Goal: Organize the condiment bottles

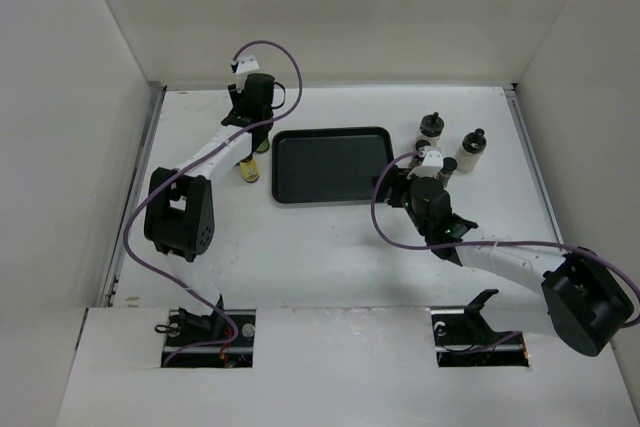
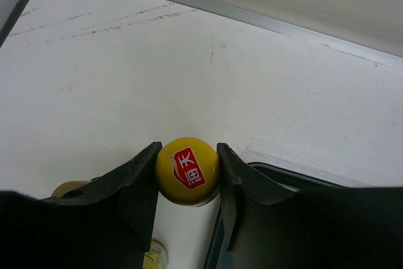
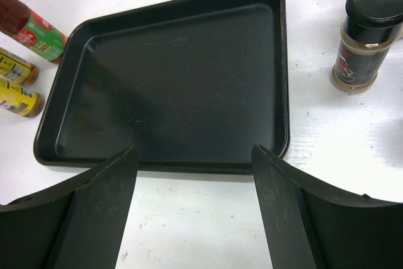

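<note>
Next, my left gripper lets go of the red-sauce bottle in the black tray (image 1: 337, 148), near the middle of its back edge.
My left gripper (image 2: 187, 174) is shut on the yellow cap (image 2: 187, 171) of the red-sauce bottle (image 3: 25, 23), which stands just left of the black tray (image 1: 330, 164). In the top view this gripper (image 1: 260, 135) is at the tray's far left corner. Two yellow-labelled bottles (image 3: 16, 67) (image 3: 19, 96) stand beside it; one shows in the top view (image 1: 249, 169). My right gripper (image 3: 192, 174) is open and empty, just off the tray's right side (image 1: 398, 187). Two cream black-topped shakers (image 1: 430, 130) (image 1: 470, 150) stand right of the tray; one of two dark jars shows in the right wrist view (image 3: 365, 36). The dark jars are visible.
The tray (image 3: 176, 86) holds nothing. White walls enclose the table on three sides, and a metal strip (image 2: 252, 17) runs along the back edge. Purple cables loop over both arms.
</note>
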